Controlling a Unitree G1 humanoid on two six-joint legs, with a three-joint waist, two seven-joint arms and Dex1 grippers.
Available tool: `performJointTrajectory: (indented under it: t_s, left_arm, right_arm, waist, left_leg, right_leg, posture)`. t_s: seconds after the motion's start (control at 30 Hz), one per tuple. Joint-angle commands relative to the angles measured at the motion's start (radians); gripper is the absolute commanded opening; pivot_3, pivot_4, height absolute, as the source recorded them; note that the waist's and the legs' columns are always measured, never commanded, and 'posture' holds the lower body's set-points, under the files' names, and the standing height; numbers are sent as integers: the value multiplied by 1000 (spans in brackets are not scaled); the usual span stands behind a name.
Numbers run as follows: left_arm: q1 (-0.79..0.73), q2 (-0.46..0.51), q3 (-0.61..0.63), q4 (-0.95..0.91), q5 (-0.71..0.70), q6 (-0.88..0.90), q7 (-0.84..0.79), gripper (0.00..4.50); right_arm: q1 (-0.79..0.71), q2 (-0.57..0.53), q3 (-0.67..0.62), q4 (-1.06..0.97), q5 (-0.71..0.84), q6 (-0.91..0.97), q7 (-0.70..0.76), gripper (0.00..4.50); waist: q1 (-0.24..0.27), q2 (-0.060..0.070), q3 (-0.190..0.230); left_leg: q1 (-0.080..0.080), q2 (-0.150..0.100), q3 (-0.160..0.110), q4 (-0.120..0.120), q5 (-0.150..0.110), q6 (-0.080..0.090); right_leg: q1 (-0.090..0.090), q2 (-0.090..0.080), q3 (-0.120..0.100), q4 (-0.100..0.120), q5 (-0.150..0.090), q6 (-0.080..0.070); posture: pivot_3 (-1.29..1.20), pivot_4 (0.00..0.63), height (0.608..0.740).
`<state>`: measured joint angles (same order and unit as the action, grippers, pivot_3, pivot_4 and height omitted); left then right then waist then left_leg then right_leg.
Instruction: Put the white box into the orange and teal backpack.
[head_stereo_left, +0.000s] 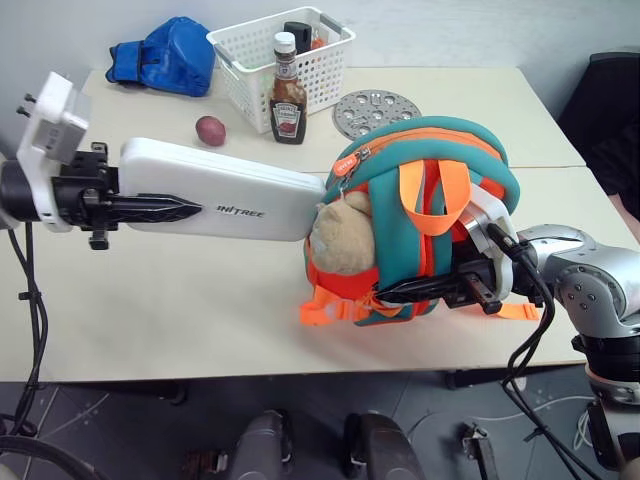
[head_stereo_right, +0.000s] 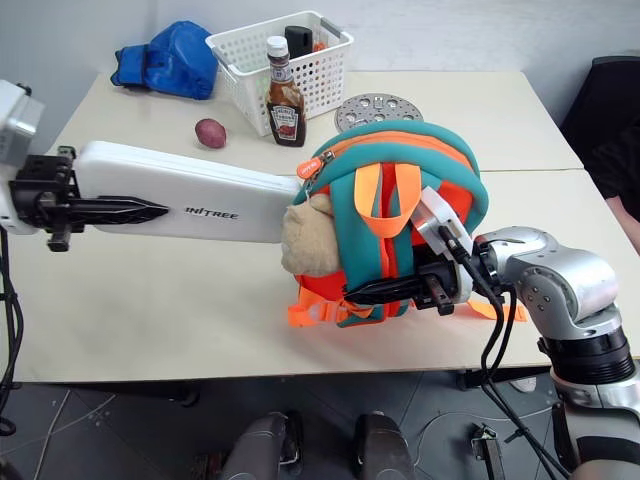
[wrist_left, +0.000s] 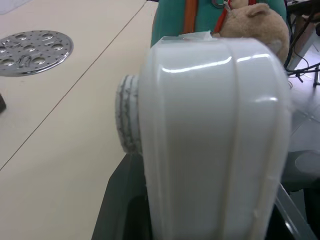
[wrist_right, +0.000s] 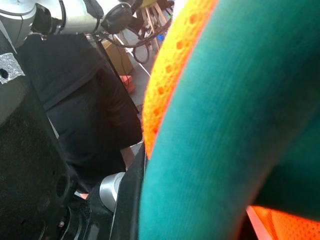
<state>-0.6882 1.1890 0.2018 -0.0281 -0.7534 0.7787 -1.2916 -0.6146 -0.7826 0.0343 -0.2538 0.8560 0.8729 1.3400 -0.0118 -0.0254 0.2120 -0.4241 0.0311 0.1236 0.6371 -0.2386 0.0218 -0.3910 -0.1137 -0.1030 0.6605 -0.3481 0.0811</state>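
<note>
The white box, now held level above the table, will be let go by my left gripper inside the backpack (head_stereo_left: 402, 194) (wrist_left: 194, 20), past the zipper edge beside the tan plush toy.
The white box (head_stereo_left: 230, 190) is a long flat case held roughly level above the table. My left gripper (head_stereo_left: 185, 209) is shut on its left end, one black finger lying along its side. The box's far end meets the orange and teal backpack (head_stereo_left: 430, 150) just above the tan plush toy (head_stereo_left: 340, 235), beside the zipper edge. I cannot tell whether that end is inside. The backpack stands upright on the table. My right gripper (head_stereo_left: 400, 293) is shut on its lower strap side, and the teal strap (wrist_right: 225, 125) lies right against the fingers.
At the back of the table (head_stereo_left: 150, 300) are a white slotted basket (head_stereo_left: 320, 70), a ketchup bottle (head_stereo_left: 288, 95), a reddish potato (head_stereo_left: 210, 130), a blue fabric bundle (head_stereo_left: 165, 55) and a perforated metal disc (head_stereo_left: 375, 110). A dark chair (head_stereo_left: 610, 90) stands at the right.
</note>
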Motion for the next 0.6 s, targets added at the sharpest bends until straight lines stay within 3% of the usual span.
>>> performJointTrajectory:
  t_s: [0.03,0.23,0.6]
  left_arm:
    - [19,12,33,-44,4,-26,-19,1211]
    - [15,-59,-16,-76,31,-56,-1,1211]
    - [-255,-194,-113,62,69,-35,-23,1211]
  right_arm:
    - [-8,-10,-20,-19,15,-4,4,17]
    - [-16,-4,-12,-14,11,-6,6,17]
    - [21,-11,-8,-39,4,-19,20,17]
  waist:
    - [1,0,0]
    - [7,0,0]
    - [12,0,0]
  left_leg:
    - [0,0,0,0,0,0]
    - [0,0,0,0,0,0]
    - [-4,1,-2,8,0,1]
  right_leg:
    - [0,0,0,0,0,0]
    - [0,0,0,1,0,0]
    - [0,1,-1,2,0,0]
  posture:
    - [0,150,740]
    - [0,150,740]
    - [0,150,740]
